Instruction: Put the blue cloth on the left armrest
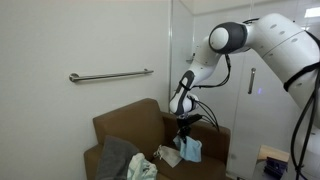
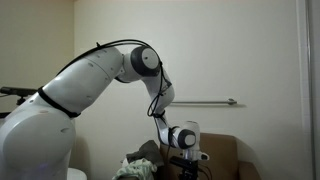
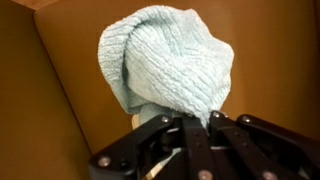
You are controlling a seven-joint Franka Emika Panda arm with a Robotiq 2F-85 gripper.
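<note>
Next, my gripper will lift the light blue cloth and carry it to my left, toward the grey cloth (image 1: 136, 161) and the white-green cloth; it's too early to let go.
My gripper (image 1: 186, 131) is shut on the light blue cloth (image 1: 189, 150), which hangs from the fingers just above the brown armchair's seat (image 1: 212, 132). In the wrist view the cloth (image 3: 165, 68) bunches right beyond the closed fingers (image 3: 196, 122), with brown upholstery behind it. In an exterior view the gripper (image 2: 185, 157) is low over the chair and the cloth itself is in plain sight, hanging below the gripper.
A grey cloth (image 1: 117, 158) and a white-green cloth (image 1: 143, 167) lie on the armchair armrest. A white item (image 1: 167, 155) lies beside them. A metal grab bar (image 1: 110, 75) runs along the wall. A glass partition (image 1: 250, 90) stands behind the arm.
</note>
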